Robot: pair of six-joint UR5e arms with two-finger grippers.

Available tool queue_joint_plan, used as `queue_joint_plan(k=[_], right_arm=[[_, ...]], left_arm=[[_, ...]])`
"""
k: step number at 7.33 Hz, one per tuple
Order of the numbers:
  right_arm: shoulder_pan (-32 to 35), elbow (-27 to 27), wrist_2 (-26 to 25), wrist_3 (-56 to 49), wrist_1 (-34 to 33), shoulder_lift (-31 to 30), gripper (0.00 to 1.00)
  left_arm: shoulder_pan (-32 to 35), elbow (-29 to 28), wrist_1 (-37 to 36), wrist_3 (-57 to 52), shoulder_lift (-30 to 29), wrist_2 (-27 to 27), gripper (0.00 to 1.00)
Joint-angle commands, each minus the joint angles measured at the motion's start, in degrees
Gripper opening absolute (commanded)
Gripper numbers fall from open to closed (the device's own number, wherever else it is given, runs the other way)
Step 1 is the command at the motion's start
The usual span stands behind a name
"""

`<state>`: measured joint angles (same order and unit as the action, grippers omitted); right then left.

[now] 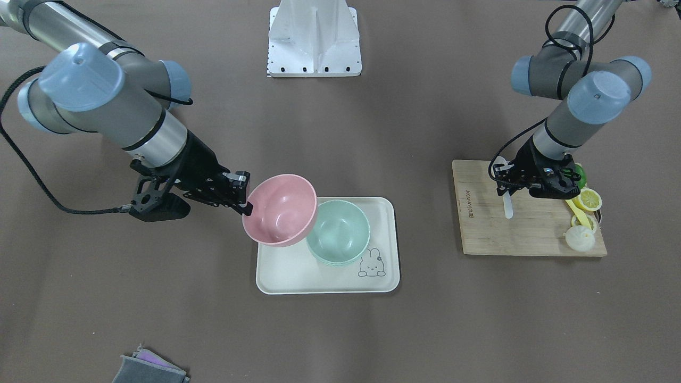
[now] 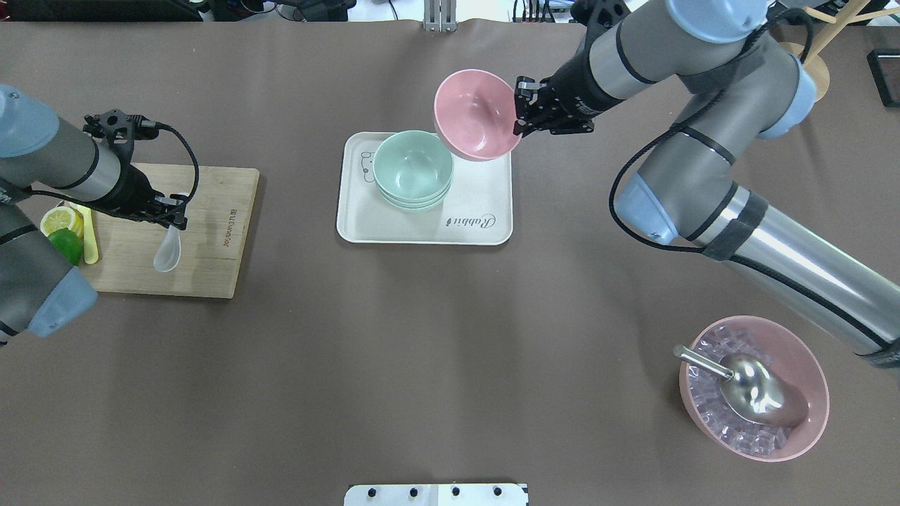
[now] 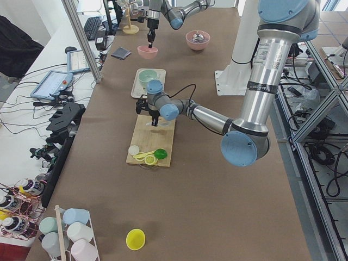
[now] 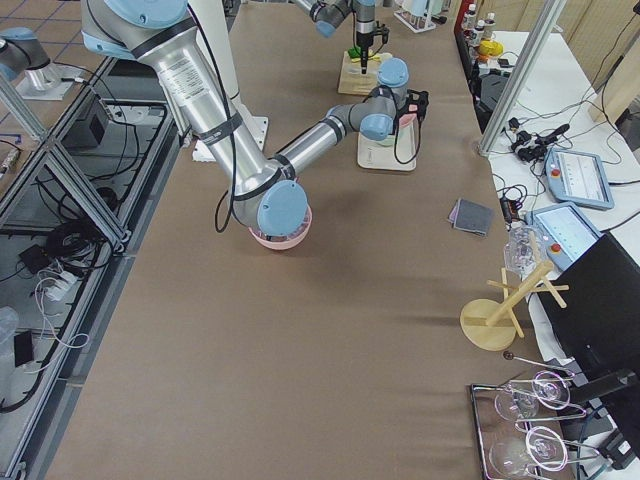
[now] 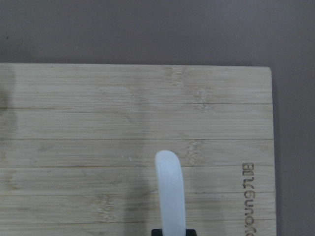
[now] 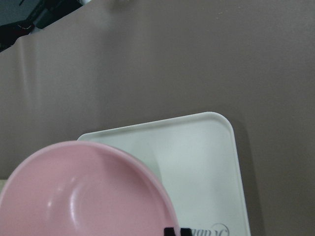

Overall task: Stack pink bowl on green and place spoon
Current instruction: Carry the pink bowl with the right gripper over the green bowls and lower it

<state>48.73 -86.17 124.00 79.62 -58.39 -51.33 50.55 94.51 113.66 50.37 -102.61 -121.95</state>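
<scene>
My right gripper is holding the pink bowl tilted above the white tray's near right corner. It will let go of the bowl inside the top green bowl on the white tray (image 1: 338, 230).
My right gripper (image 2: 521, 117) is shut on the rim of the pink bowl (image 2: 472, 116). It holds the bowl tilted in the air over the far right corner of the white tray (image 2: 485, 225), beside the green bowls (image 2: 413, 169) stacked on the tray. In the front view the pink bowl (image 1: 281, 210) overlaps the edge of the green bowl (image 1: 339, 231). My left gripper (image 2: 171, 215) is shut on the handle of a white spoon (image 2: 167, 253), which hangs over the wooden cutting board (image 2: 218, 232). The left wrist view shows the spoon (image 5: 170, 191) above the board (image 5: 98, 123).
A lemon half (image 2: 60, 219), a lime (image 2: 67, 244) and a yellow tool lie on the board's left end. A second pink bowl of ice cubes (image 2: 801, 422) with a metal scoop (image 2: 752, 390) stands at the near right. A grey cloth (image 1: 149, 369) lies at the far side.
</scene>
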Motion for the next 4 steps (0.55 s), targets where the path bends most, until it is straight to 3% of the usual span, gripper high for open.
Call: queue_joint_plan(k=[1,4], right_arm=[[-2.76,6.52,-5.41,1.77,0.47,6.21,0.00],[-5.75,11.38,-8.77,6.83,3.19,9.75,0.00]], left_arm=[[-0.01,0.06,0.07,0.00,0.04,-0.04,0.00],[-0.10,-0.02,0.24,0.00,-0.05,-0.04,0.00]])
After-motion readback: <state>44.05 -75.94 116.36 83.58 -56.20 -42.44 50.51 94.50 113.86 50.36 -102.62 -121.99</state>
